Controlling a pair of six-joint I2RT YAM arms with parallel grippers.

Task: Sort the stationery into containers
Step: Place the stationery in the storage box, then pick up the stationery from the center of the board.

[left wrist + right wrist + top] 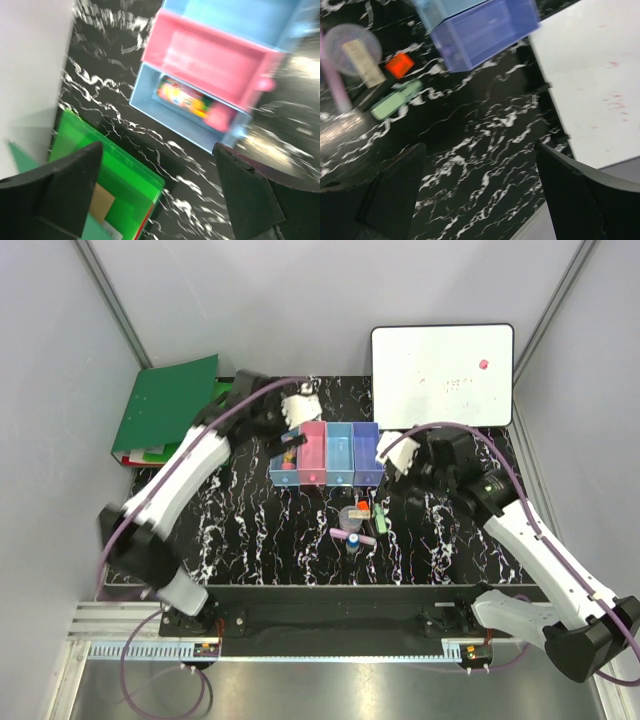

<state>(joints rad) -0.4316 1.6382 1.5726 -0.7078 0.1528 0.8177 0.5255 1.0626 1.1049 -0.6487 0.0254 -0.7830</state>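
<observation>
The beige eraser's outer end [367,514] [377,80], the one reaching past the clear round piece toward the green pen, should be grabbed next by my right gripper.
Four narrow bins stand in a row: light blue [281,476], pink [313,452], light blue [340,452] and violet-blue [367,452]. A pink-yellow eraser [189,100] lies in the leftmost light blue bin [150,100], next to the pink bin [210,62]. My left gripper [292,438] is open and empty above that bin's far end, as the left wrist view [157,150] shows. A clear round piece [352,47], an orange-capped stick [400,65], a green pen [395,100] and a pink marker [335,85] lie on the table in front of the bins. My right gripper [480,150] is open and empty beside the violet-blue bin [485,32].
A whiteboard [442,375] lies at the back right, close to my right gripper [390,460]. Green binders [165,405] lie at the back left, also in the left wrist view [110,185]. Grey walls close in both sides.
</observation>
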